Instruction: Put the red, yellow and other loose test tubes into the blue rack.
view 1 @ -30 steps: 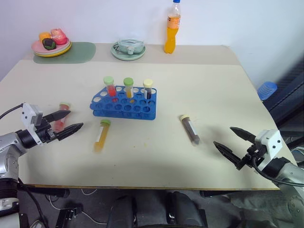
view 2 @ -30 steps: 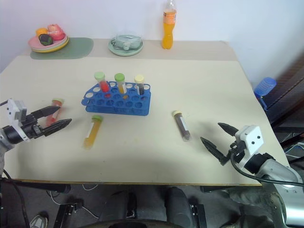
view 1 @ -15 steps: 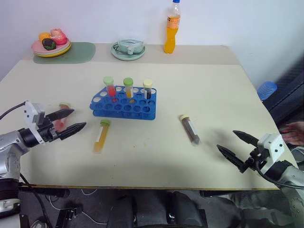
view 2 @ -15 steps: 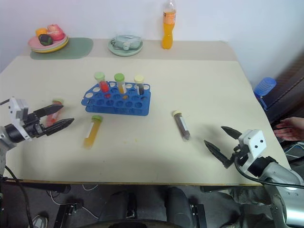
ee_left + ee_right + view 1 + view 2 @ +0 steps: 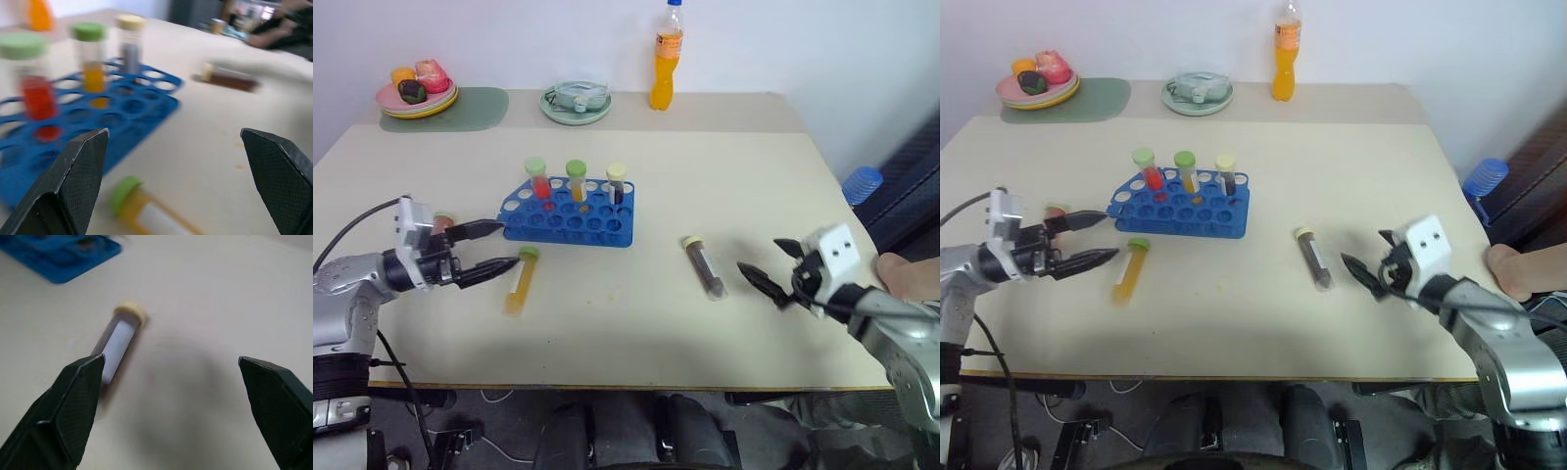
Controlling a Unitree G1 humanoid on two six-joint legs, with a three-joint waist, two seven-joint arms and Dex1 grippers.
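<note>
The robot's right gripper will close on the upper body [image 5: 700, 258] [image 5: 117, 342] of the dark brown test tube, just below the tube's cream cap.
The blue rack [image 5: 570, 217] stands left of the table's middle with three capped tubes upright in its back row. A yellow-orange test tube [image 5: 519, 281] with a green cap lies just in front of it. My left gripper [image 5: 506, 245] hovers open by that tube's cap, level, at the rack's left end. A red test tube [image 5: 443, 220] lies partly hidden behind that hand. A dark brown test tube [image 5: 703, 265] with a cream cap lies to the right. My right gripper [image 5: 762, 257] is open just right of it, empty. The right wrist view shows this tube [image 5: 120, 340] near one finger.
At the back stand an orange drink bottle [image 5: 667, 59], a pale green dish [image 5: 576, 101] and a plate of fruit [image 5: 416, 93] on a green mat. A person's hand [image 5: 901, 269] shows past the table's right edge, near a blue object [image 5: 862, 183].
My left gripper has swung right, up to the yellow tube's cap and the rack's end. My right gripper has moved in over the table toward the dark brown tube. Both stay open.
</note>
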